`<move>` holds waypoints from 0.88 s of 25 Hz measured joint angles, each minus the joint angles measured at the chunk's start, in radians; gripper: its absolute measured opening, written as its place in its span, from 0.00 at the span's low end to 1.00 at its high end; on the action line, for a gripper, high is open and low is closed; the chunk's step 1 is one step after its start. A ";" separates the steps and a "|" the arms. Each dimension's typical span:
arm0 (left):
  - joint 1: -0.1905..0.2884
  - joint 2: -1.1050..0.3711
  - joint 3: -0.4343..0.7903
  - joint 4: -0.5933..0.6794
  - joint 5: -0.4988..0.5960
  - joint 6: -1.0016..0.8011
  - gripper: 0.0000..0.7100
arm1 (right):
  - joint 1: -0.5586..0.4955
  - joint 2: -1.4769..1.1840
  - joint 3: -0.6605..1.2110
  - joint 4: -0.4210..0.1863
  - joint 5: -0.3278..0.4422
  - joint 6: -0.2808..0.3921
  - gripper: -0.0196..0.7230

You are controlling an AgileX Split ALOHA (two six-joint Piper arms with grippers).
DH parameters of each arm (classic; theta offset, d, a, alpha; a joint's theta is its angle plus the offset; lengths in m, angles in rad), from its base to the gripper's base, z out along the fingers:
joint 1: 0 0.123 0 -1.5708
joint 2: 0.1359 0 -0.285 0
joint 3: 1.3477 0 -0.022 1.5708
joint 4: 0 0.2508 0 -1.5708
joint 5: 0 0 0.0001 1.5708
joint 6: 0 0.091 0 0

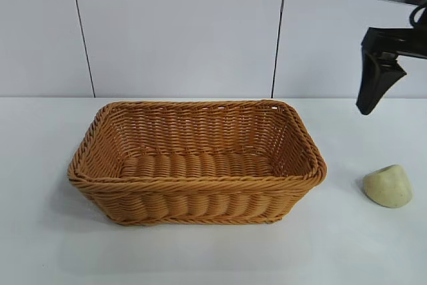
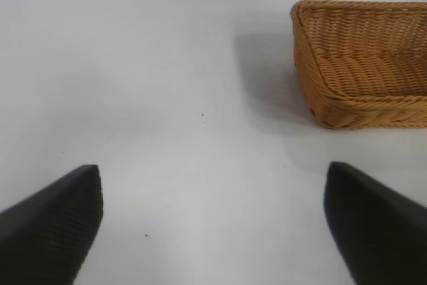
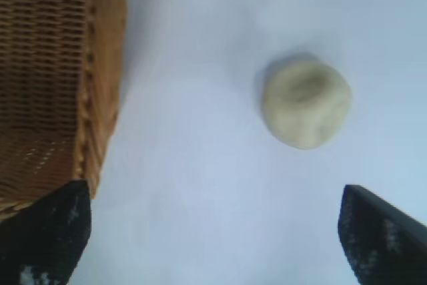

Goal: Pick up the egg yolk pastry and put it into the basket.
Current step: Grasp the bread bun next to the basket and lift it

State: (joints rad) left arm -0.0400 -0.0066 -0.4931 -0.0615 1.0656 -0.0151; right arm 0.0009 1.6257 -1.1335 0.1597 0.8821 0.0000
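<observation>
Next, I close my right gripper on the upper part of the egg yolk pastry (image 1: 392, 177) (image 3: 309, 96), with one of its fingers on the side that faces the basket.
The egg yolk pastry (image 1: 389, 186), a small pale yellow-cream lump, lies on the white table to the right of the basket (image 1: 197, 188). The golden-tan wicker basket stands in the middle and is empty. My right gripper (image 1: 377, 95) hangs high at the far right, above and behind the pastry, open with nothing between its fingers. Its wrist view looks down on the pastry (image 3: 306, 102) and the basket's end wall (image 3: 100, 85). The left gripper (image 2: 213, 221) is open over bare table, apart from the basket's corner (image 2: 313, 65); it does not show in the exterior view.
A white wall with dark vertical seams (image 1: 81, 31) stands behind the table. Bare table surface (image 1: 40, 165) lies left of the basket and in front of it.
</observation>
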 joint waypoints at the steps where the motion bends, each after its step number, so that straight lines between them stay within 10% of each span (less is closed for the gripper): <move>1: 0.000 0.000 0.000 0.000 0.000 0.000 0.98 | -0.019 0.005 0.000 0.000 -0.001 -0.006 0.96; 22: 0.000 0.000 0.000 0.000 0.000 -0.001 0.98 | -0.042 0.353 -0.001 0.046 -0.203 0.000 0.96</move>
State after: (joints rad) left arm -0.0400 -0.0066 -0.4931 -0.0615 1.0656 -0.0161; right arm -0.0410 1.9783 -1.1346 0.2059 0.6794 0.0000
